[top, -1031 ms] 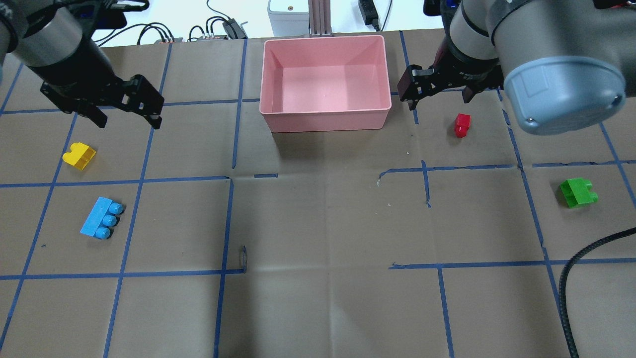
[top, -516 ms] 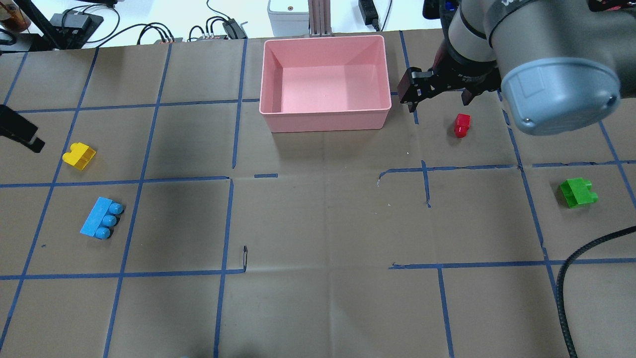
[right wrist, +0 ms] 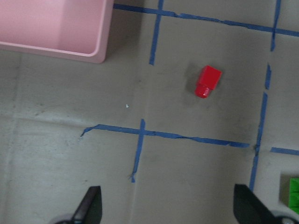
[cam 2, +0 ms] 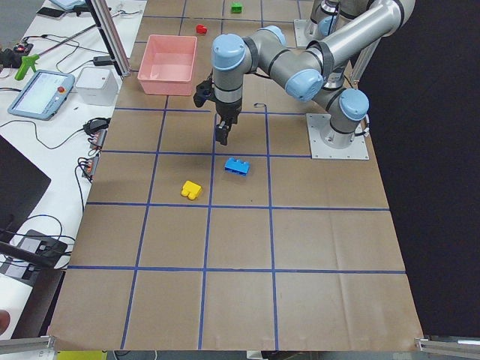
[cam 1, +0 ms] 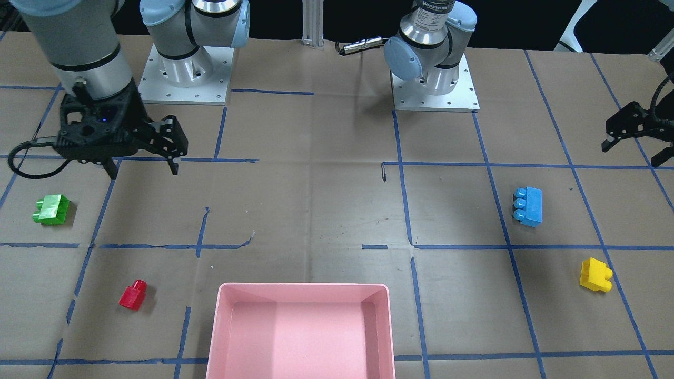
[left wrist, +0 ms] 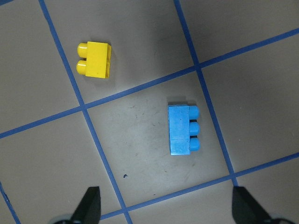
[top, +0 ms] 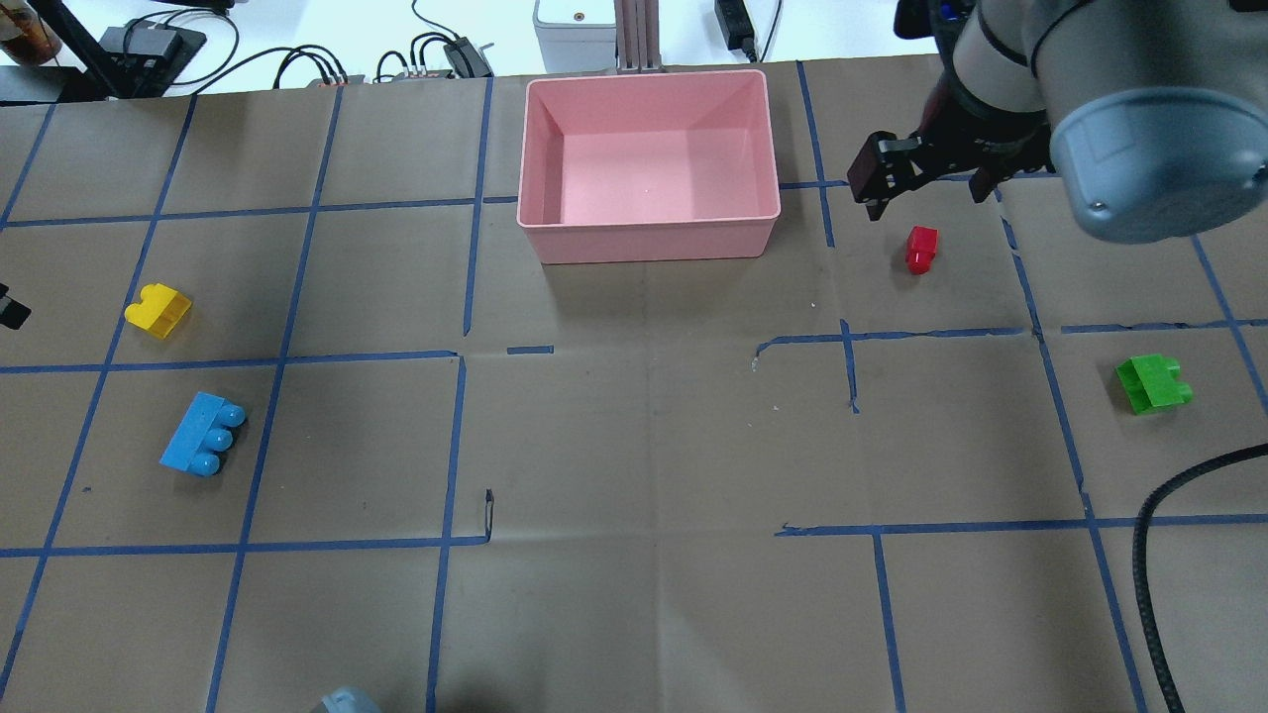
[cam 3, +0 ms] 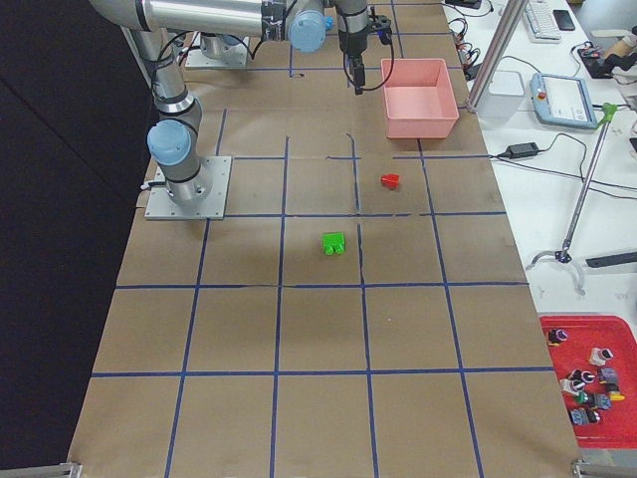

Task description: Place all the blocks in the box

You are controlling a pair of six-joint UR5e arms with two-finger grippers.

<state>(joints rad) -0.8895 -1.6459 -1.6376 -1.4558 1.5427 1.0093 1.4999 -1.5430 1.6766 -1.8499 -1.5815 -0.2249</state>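
The robot's left gripper needs to close on the middle of the light-blue block (cam 1: 528,207) (left wrist: 180,129), one finger on the studs' side and one on the flat back.
The pink box (top: 649,241) stands empty at the table's far middle. The yellow block (top: 158,310) and the light-blue block (top: 202,448) lie at the left. The red block (top: 921,249) lies right of the box and the green block (top: 1152,384) lies further right. My left gripper (cam 1: 632,150) is open and empty, above the table, level with the yellow block and outside it; its wrist view shows yellow (left wrist: 95,59) and blue (left wrist: 182,129) below. My right gripper (top: 926,188) is open and empty, hovering just beyond the red block (right wrist: 207,81).
A black cable (top: 1139,555) hangs over the near right corner. Cables and a grey unit (top: 575,30) sit past the table's far edge. The two arm bases (cam 1: 434,79) stand on the robot's side. Blue tape lines cross the brown paper.
My left arm has swung out to the left, almost leaving the overhead view. My right gripper has shifted a little to the right, toward the red block. No block has moved.
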